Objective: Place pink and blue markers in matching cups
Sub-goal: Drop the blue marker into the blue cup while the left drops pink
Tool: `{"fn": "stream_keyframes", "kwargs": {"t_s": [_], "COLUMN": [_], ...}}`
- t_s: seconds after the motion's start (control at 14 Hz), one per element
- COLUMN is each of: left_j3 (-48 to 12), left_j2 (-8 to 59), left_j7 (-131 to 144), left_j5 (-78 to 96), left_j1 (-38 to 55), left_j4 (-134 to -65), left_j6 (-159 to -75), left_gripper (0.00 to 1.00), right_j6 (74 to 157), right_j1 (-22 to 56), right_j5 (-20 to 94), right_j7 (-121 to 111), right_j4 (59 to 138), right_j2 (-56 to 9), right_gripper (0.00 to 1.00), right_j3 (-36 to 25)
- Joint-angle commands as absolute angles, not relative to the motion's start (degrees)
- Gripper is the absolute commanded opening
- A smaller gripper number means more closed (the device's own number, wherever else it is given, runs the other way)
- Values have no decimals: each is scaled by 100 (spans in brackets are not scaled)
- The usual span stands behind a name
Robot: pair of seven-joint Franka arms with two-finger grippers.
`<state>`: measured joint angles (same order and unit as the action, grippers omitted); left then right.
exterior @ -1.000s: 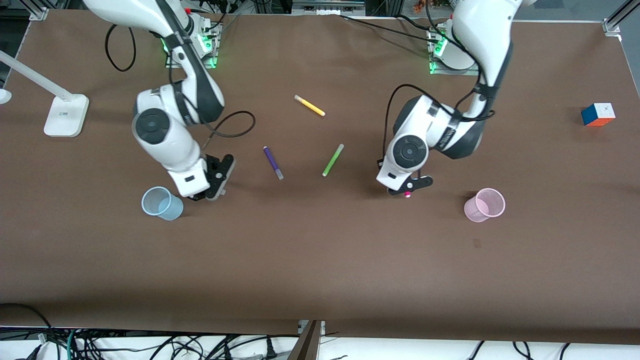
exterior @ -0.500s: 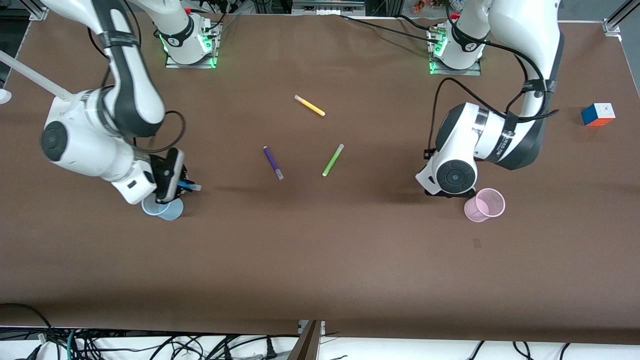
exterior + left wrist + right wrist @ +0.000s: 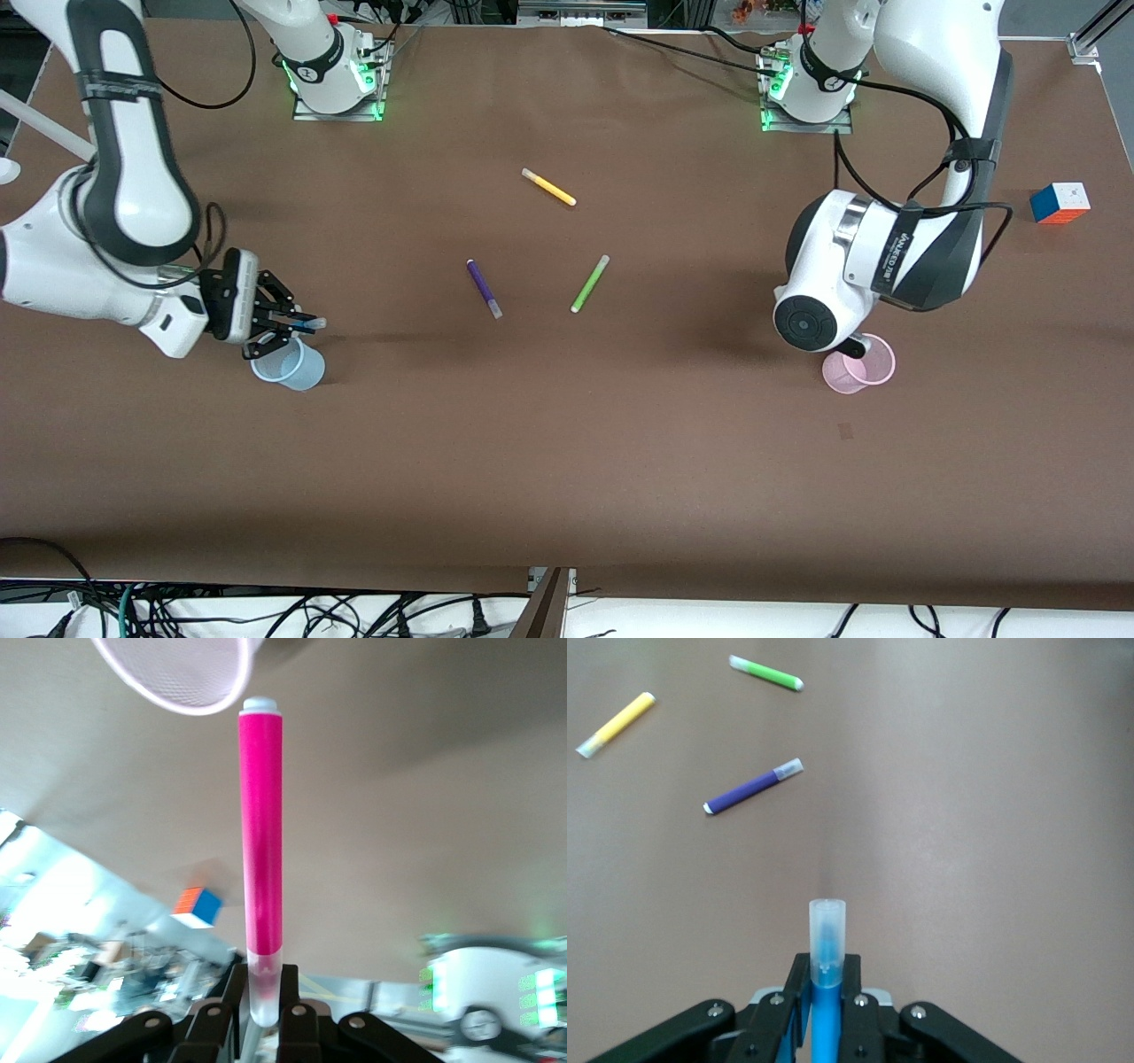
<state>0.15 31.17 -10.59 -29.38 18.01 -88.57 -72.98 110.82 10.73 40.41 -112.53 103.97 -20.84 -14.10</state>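
Note:
Next, I release the magenta-pink marker from my left gripper inside the pale pink cup (image 3: 872,360) (image 3: 184,660), so that it leans towards the colour cube.
My right gripper (image 3: 285,322) is shut on the sky-blue marker (image 3: 307,324), which lies level in the fingers with its pale cap (image 3: 827,935) sticking out. It hangs just over the rim of the pale blue cup (image 3: 291,365). My left gripper (image 3: 263,981) is shut on the pale cap end of the magenta-pink marker (image 3: 262,824). The marker's tip reaches up to the rim of the pale pink cup (image 3: 182,687). In the front view the left wrist hides that gripper and marker, right by the pink cup (image 3: 859,368).
A purple marker (image 3: 484,288), a lime-green marker (image 3: 589,283) and a yellow marker (image 3: 548,187) lie mid-table between the arms. A colour cube (image 3: 1059,202) sits near the left arm's end of the table.
Both arms have swung outward from mid-table. The right gripper carried the blue marker over the blue cup. The left gripper carried the pink marker to the pink cup.

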Motion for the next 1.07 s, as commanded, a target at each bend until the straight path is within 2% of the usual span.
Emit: {"fn": "stream_keyframes", "kwargs": {"t_s": [0.0, 0.43, 0.79, 0.86, 0.93, 1.0], "left_j3": [-26, -62, -70, -70, -70, -70], "left_j2": [3418, 3805, 3955, 3955, 3955, 3955], "left_j7": [-1555, -1573, -1564, -1564, -1495, -1555], "left_j5": [-3873, -4709, -4940, -4905, -4887, -4895], "left_j1": [1775, 1837, 1784, 1775, 1767, 1758], "left_j4": [-8701, -8701, -8692, -8692, -8684, -8684], "left_j6": [-7189, -7330, -7831, -7831, -7840, -7840], "left_gripper": [0, 0, 1, 13, 93, 100], "right_j6": [10654, 10398, 10108, 10020, 10011, 10002], "right_j1": [713, 422, 238, 203, 141, 71], "right_j5": [4613, 5087, 5546, 5581, 5616, 5625], "right_j7": [-11986, -12286, -12305, -12322, -12322, -12322], "right_j4": [10354, 10073, 9659, 9659, 9650, 9650], "right_j2": [-2206, -2522, -2926, -2962, -3014, -3076], "right_gripper": [5, 5, 5, 5, 6, 6], "right_j3": [-1371, -1362, -1362, -1362, -1362, -1354]}}
